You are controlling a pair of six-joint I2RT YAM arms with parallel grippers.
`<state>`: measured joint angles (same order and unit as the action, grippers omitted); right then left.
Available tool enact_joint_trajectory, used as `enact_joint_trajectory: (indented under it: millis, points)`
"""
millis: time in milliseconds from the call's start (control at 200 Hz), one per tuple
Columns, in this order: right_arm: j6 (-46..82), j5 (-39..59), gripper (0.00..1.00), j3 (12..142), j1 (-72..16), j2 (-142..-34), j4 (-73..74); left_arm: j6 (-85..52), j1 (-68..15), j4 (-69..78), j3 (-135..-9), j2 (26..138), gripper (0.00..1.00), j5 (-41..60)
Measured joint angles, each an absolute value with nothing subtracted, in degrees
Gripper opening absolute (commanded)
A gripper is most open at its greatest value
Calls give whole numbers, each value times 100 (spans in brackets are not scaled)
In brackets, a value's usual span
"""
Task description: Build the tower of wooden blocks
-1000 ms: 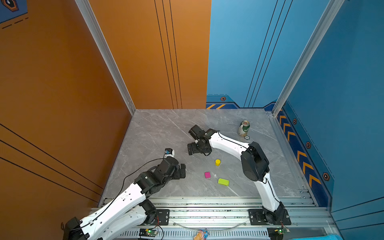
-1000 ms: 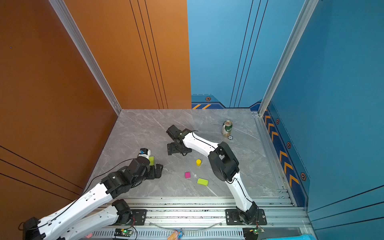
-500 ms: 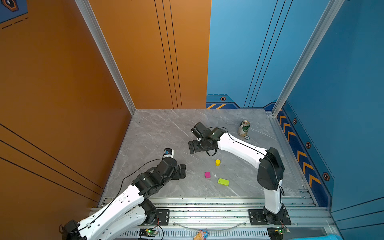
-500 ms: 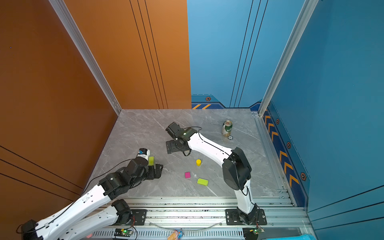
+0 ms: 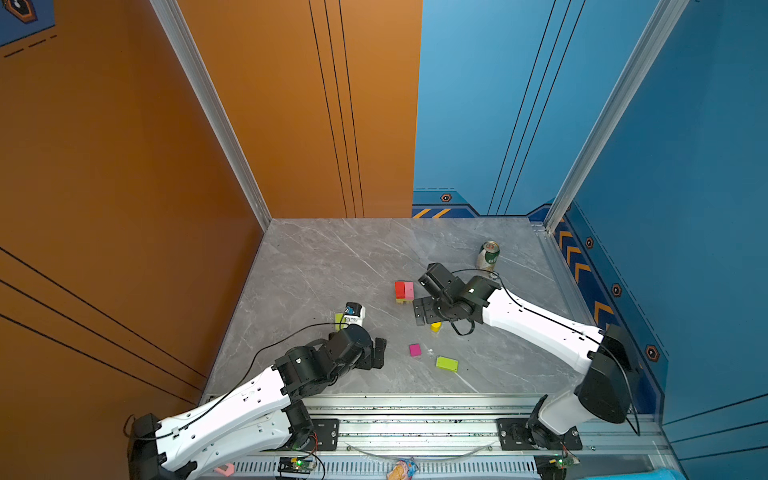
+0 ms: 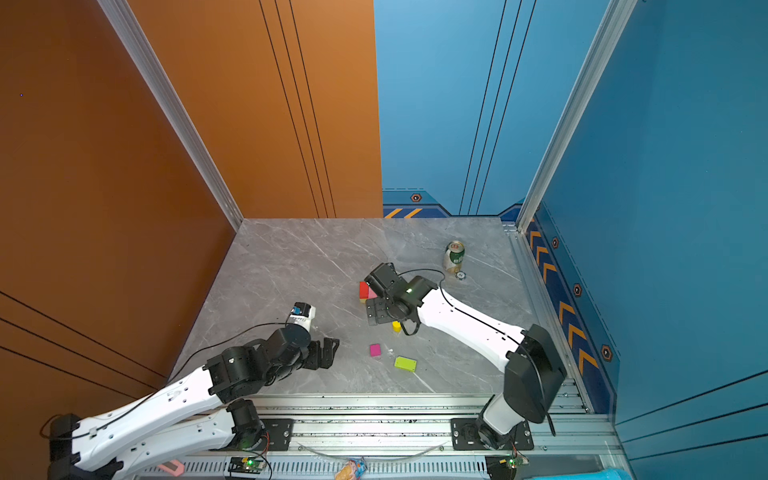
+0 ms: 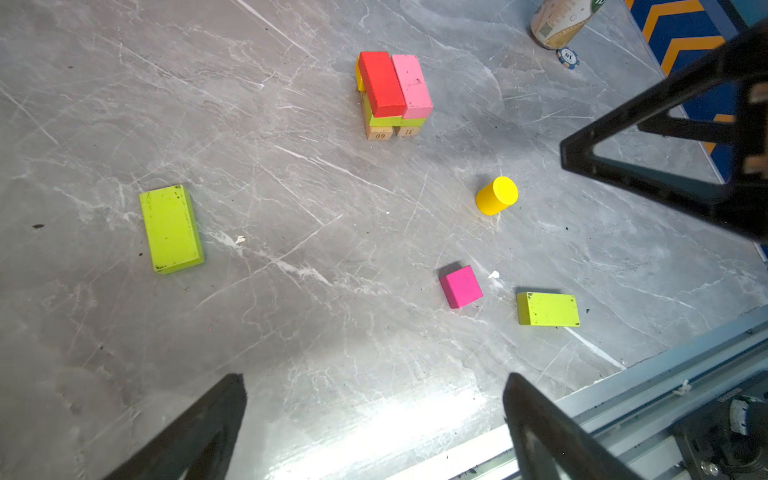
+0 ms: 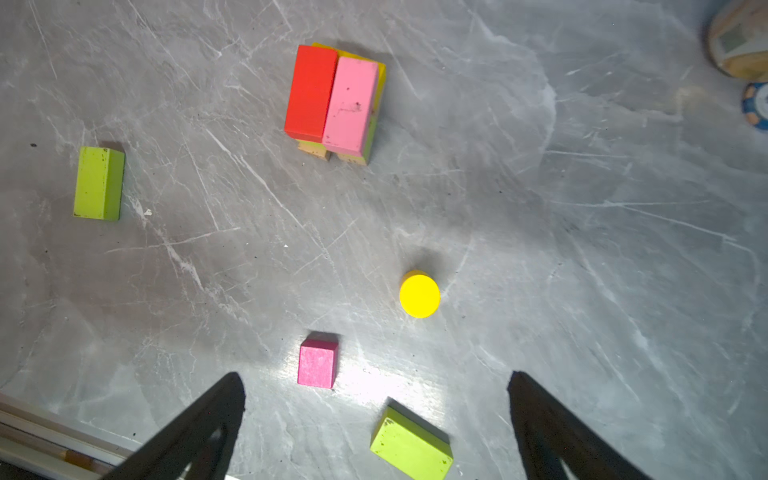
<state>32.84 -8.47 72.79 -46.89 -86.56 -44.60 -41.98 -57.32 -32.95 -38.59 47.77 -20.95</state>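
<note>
My right gripper needs to grab the short ends of the lime-green block (image 5: 447,364) (image 8: 412,448) that lies next to the magenta cube, near the metal rail.
The tower (image 5: 404,290) (image 6: 365,290) is a low stack: tan bars at the bottom, lime-green and yellow blocks above, red and pink bars side by side on top (image 7: 394,87) (image 8: 336,99). Loose on the table lie a yellow cylinder (image 5: 435,327) (image 8: 419,295), a magenta cube (image 5: 414,349) (image 8: 316,363) and two lime-green blocks (image 7: 171,228) (image 7: 548,308). My right gripper (image 5: 422,311) (image 8: 374,382) hangs open and empty just right of the tower, above the cylinder. My left gripper (image 5: 379,353) (image 7: 374,382) is open and empty left of the cube.
A green-white can (image 5: 488,254) stands at the back right with a poker chip (image 7: 567,56) beside it. A metal rail (image 5: 415,415) runs along the front edge. A pink knife (image 5: 224,469) lies below the rail. Walls close in the left, back and right.
My right gripper has drawn back from over the tower toward the right and front, uncovering the red and pink top bars. The left gripper has shifted slightly.
</note>
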Motion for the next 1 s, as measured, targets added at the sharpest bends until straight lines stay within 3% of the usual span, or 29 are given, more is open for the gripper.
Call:
enact_joint_trajectory:
  millis: [450, 821, 996]
  points:
    - [3767, -1109, 100, 5330, -4342, -6606, -4425, -4676, -7072, -3354, -4410, 6213, 98, -2867]
    - [4447, -1238, 100, 4589, -4438, -5500, -4652, -4689, -7203, -3343, -4633, 6661, 98, -3022]
    - [4906, -1376, 95, 4460, -4733, -5360, -4853, -4320, -7124, -2939, -4499, 6676, 98, -2989]
